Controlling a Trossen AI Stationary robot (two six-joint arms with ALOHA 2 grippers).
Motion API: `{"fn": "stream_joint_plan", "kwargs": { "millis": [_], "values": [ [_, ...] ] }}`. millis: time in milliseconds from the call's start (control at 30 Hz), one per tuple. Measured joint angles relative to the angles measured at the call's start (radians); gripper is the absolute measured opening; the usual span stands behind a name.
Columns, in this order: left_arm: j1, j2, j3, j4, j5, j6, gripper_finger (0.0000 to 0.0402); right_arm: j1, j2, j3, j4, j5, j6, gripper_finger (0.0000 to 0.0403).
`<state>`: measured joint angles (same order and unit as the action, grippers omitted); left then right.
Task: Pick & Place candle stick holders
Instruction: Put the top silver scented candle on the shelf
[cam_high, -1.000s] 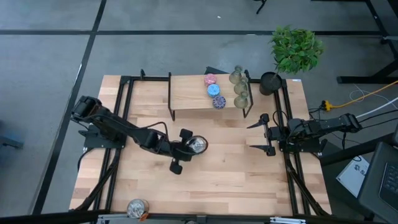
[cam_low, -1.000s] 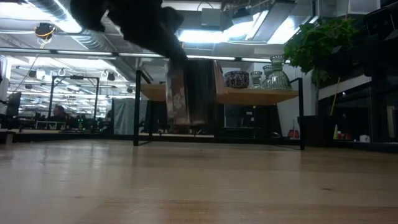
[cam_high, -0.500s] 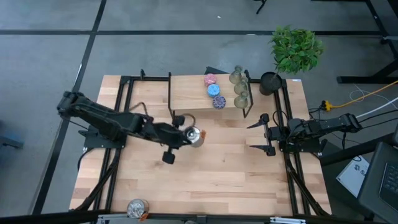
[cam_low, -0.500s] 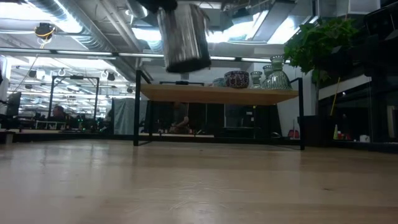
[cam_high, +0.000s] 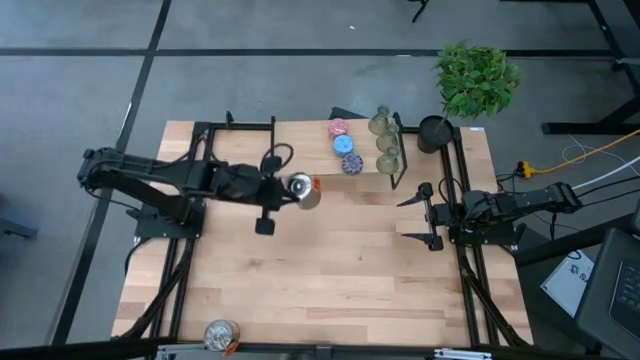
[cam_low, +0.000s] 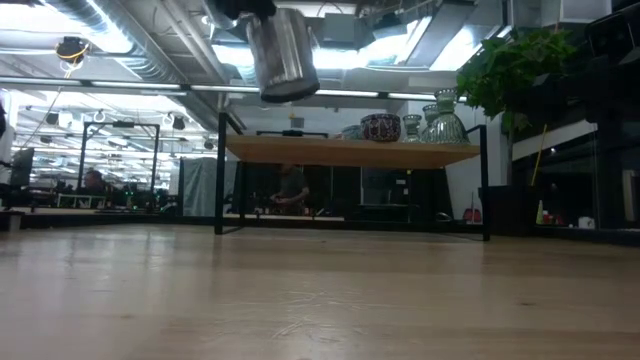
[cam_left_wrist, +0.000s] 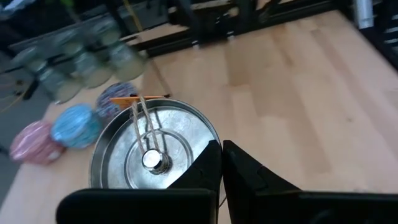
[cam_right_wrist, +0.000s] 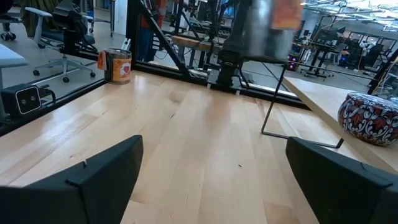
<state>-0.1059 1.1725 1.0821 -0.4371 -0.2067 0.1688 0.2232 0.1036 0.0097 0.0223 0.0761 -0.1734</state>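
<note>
The silvery scented candle will go down on the bare end of the shelf (cam_high: 297, 128) next to the pink tin, set there by my left gripper.
My left gripper (cam_high: 292, 188) is shut on a large silvery scented candle, held in the air just in front of the wooden shelf (cam_high: 300, 150). In the low view the scented candle hangs above shelf height. On the shelf stand pink (cam_high: 338, 127), blue (cam_high: 343, 144) and purple-speckled (cam_high: 351, 164) tins and three pale green glass holders (cam_high: 386, 141). A second silvery scented candle stands at the table's near edge. My right gripper (cam_high: 413, 216) is open and empty at the right side. My left gripper pinches the held candle's rim (cam_left_wrist: 211, 138), one finger (cam_left_wrist: 202, 171) inside its can and one (cam_left_wrist: 249, 177) outside its wall. The fingers come from the table's left side. The held candle is lifted clear of the table, roughly upright, with its open top up.
A black pot (cam_high: 435, 132) with a green plant (cam_high: 476, 75) stands at the table's far right corner, beside the shelf. The shelf's black frame legs (cam_high: 273, 160) stand close to the held candle. Bare wooden tabletop (cam_high: 340, 270) lies between the arms.
My left gripper has risen and gone toward the table's far edge, toward the shelf, still shut on the silvery scented candle. The held candle has gone from near table height to above shelf height and stays roughly upright.
</note>
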Motion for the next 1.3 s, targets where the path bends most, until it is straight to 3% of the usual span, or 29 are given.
{"fn": "stream_joint_plan", "kwargs": {
  "millis": [267, 633, 800, 1033, 1300],
  "values": [
    [0.185, 0.008, 0.000, -0.011, 0.089, 0.030, 0.0002, 0.000, 0.000, 0.000, 0.000, 0.000, 0.000, 0.0398],
    [0.414, 0.013, 0.001, 0.032, 0.096, 0.081, 0.0002, 0.000, 0.000, 0.000, 0.000, 0.000, 0.000, 0.0398],
    [0.509, 0.034, 0.001, 0.049, 0.147, 0.081, 0.0002, 0.000, 0.000, 0.000, 0.000, 0.000, 0.000, 0.0398],
    [0.597, 0.109, 0.001, 0.109, 0.177, 0.114, 0.0002, 0.000, 0.000, 0.000, 0.000, 0.000, 0.000, 0.0398],
    [0.654, 0.164, 0.080, 0.023, 0.175, 0.093, 0.0002, 0.000, 0.000, 0.000, 0.000, 0.000, 0.000, 0.0398]
  ]
}}
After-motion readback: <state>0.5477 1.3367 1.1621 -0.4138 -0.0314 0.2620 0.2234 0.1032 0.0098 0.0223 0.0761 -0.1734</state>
